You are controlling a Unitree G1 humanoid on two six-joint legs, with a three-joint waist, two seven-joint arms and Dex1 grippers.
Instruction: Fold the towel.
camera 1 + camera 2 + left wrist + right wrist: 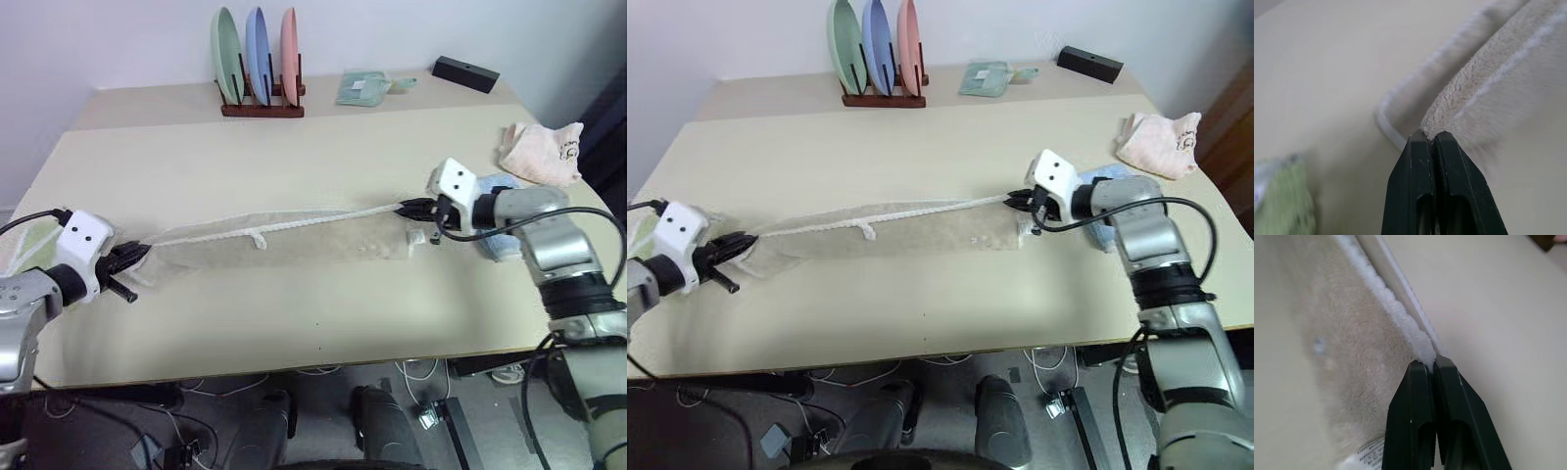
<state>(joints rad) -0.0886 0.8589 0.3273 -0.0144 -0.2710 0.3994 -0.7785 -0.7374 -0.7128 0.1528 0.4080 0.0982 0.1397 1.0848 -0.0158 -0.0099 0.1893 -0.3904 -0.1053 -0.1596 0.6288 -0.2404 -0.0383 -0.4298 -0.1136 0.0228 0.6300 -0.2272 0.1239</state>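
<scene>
Next, my left gripper releases the raised corner of the beige towel, now held just above the tabletop, on the far corner of the towel's lower layer [163,236] [1393,113].
The beige towel [294,240] is stretched long and narrow across the middle of the table, its white stitched edge taut along the far side and a small white loop [259,238] hanging from it. My left gripper [135,257] is shut on the towel's left corner [1444,120]. At the other end my right gripper [409,207] is shut on the right corner [1422,345]. Both wrist views show the black fingers [1420,186] pinching terry cloth just above the tabletop. The towel's lower layer rests on the table between the two grippers.
A wooden rack [261,103] with three plates stands at the back. Beside it lie a pale green dustpan [364,88] and a black box [465,73]. A pink cloth [541,152] and a light-blue towel [502,245] sit at right; a green towel [1283,205] lies at far left.
</scene>
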